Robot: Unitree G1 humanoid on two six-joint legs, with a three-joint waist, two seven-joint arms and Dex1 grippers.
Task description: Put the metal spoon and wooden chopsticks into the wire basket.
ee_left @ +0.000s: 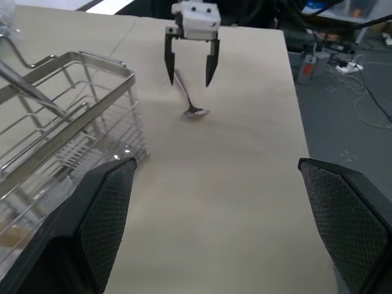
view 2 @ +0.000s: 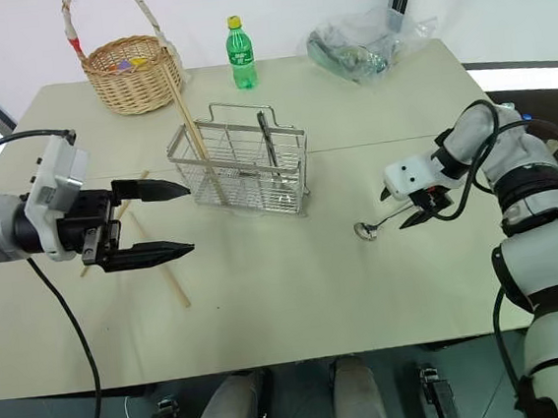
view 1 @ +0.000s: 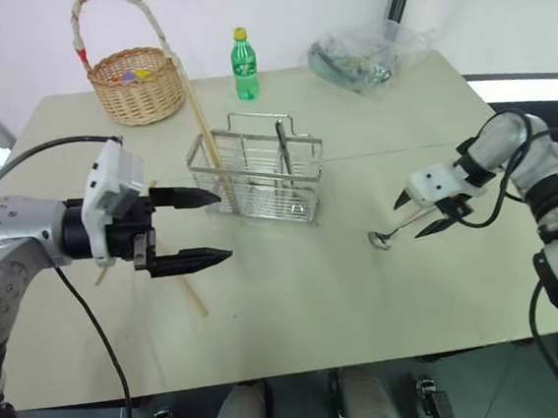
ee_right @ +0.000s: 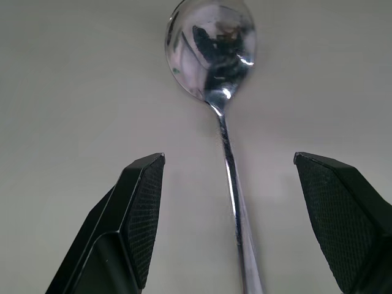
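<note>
The metal spoon's handle sits between my right gripper's fingers short of its bowl, so next I grip close to the spoon's bowl (ee_right: 222, 122) and lower the handle into the basket.
The metal spoon (view 1: 388, 234) lies on the table to the right of the wire basket (view 1: 256, 177), bowl toward the basket. My right gripper (view 1: 411, 219) points down over the spoon's handle, open, one finger on each side of it; the right wrist view shows the spoon (ee_right: 214, 49) between the fingers. One of the wooden chopsticks (view 1: 199, 118) stands tilted in the basket's left end. Another chopstick (view 1: 190, 295) lies on the table below my left gripper (view 1: 226, 226). That gripper hovers open and empty, left of the basket, pointing at it.
A round wicker basket (view 1: 135, 82), a green bottle (view 1: 245, 66) and a clear plastic bag (view 1: 363, 55) stand along the table's far edge. A dark utensil (view 1: 281, 149) stands inside the wire basket. Bare tabletop (view 1: 318, 304) runs along the front.
</note>
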